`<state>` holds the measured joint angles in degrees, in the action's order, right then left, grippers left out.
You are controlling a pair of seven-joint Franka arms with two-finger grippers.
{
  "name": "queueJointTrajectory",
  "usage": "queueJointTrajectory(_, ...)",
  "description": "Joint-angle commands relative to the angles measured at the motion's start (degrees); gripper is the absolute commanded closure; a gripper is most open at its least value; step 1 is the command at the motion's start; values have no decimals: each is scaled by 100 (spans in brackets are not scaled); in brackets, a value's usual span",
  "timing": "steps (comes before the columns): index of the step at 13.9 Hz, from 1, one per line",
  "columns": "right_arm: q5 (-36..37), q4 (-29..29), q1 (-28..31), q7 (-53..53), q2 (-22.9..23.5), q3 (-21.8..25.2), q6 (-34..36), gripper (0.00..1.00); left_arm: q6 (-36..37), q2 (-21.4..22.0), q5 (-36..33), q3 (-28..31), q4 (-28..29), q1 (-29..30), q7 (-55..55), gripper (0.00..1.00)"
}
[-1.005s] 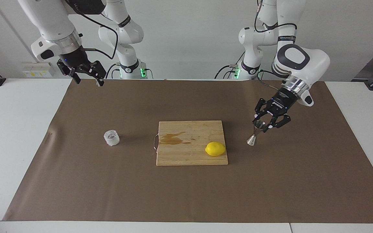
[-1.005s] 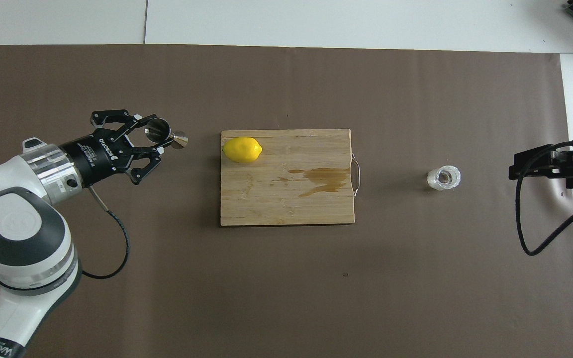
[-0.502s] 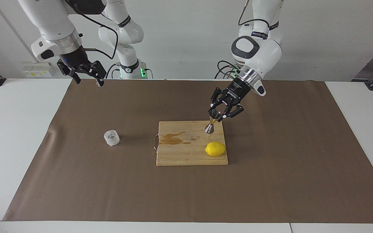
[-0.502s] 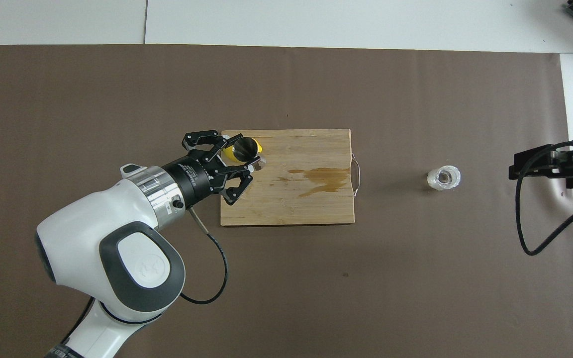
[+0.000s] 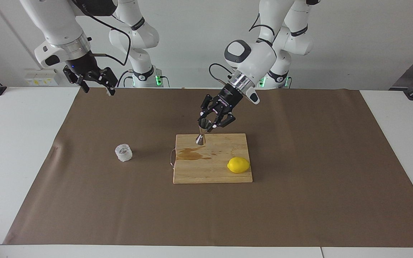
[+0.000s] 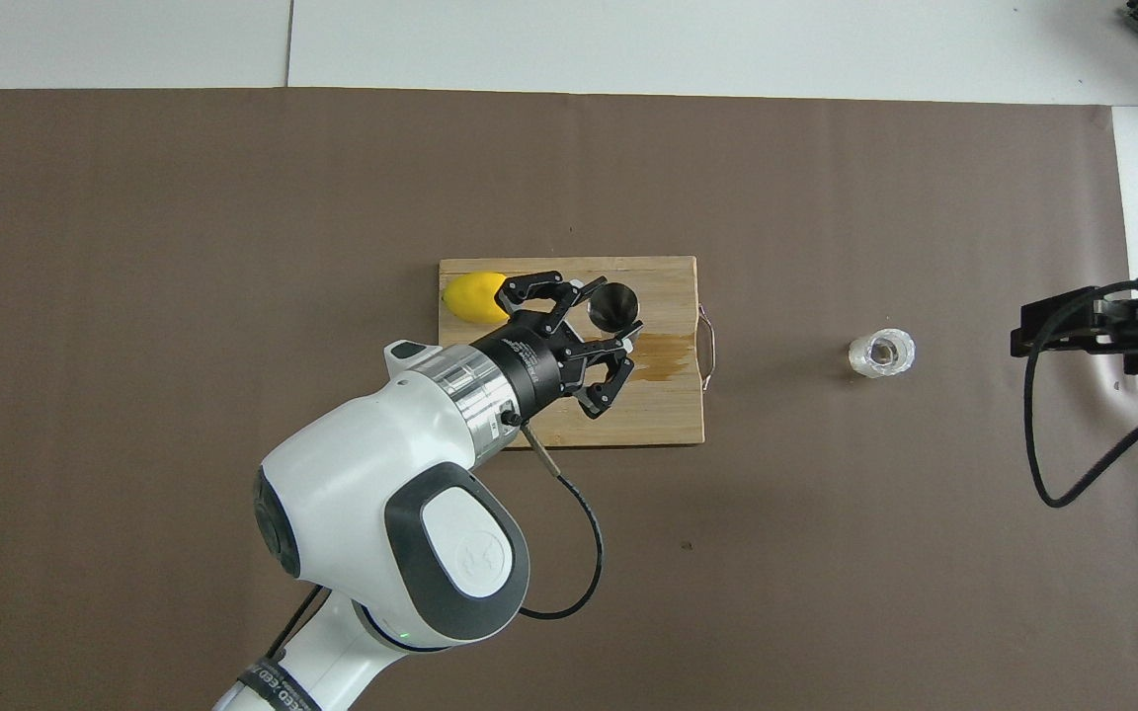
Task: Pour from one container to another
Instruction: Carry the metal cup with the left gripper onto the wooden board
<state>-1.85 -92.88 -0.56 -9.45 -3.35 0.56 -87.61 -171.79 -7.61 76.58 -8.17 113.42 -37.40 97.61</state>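
Note:
The steel hourglass jigger will go down on the board's brown wet stain (image 6: 650,359) near the wire handle, set there by my left gripper.
The steel hourglass jigger (image 5: 202,132) (image 6: 613,304) hangs upright in the air over the wooden cutting board (image 5: 210,173) (image 6: 673,420). My left gripper (image 5: 207,125) (image 6: 602,318) is shut on its upper cone. The small clear textured cup (image 5: 123,152) (image 6: 881,354) stands alone on the brown paper, beside the board toward the right arm's end of the table. My right gripper (image 5: 98,89) (image 6: 1023,331) waits open and empty, raised over the paper's edge at that same end.
A yellow lemon (image 5: 238,165) (image 6: 470,296) lies on the board's corner toward the left arm's end. A brown wet stain (image 5: 192,154) (image 6: 663,348) marks the board near its wire handle (image 5: 171,157). Brown paper (image 5: 299,200) covers the table's middle.
My left arm has carried the jigger from beside the board at its own end, past the lemon, to over the board's stained part. The right arm and the cup have not moved.

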Motion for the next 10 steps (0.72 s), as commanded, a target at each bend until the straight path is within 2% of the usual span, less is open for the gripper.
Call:
queueJointTrajectory(1, -131, -64, 64, 119, -87, -21, 51, 0, -117, -249, -11, 87, -250, -180, 118, 100)
queueJointTrajectory(4, -131, -64, 64, 119, -87, -21, 51, 0, -380, -758, -29, -53, -443, -224, 83, 100)
queueJointTrajectory(10, -131, -64, 73, 128, -87, -13, 68, 0, -741, -1233, -46, -62, -540, -469, 21, 100)
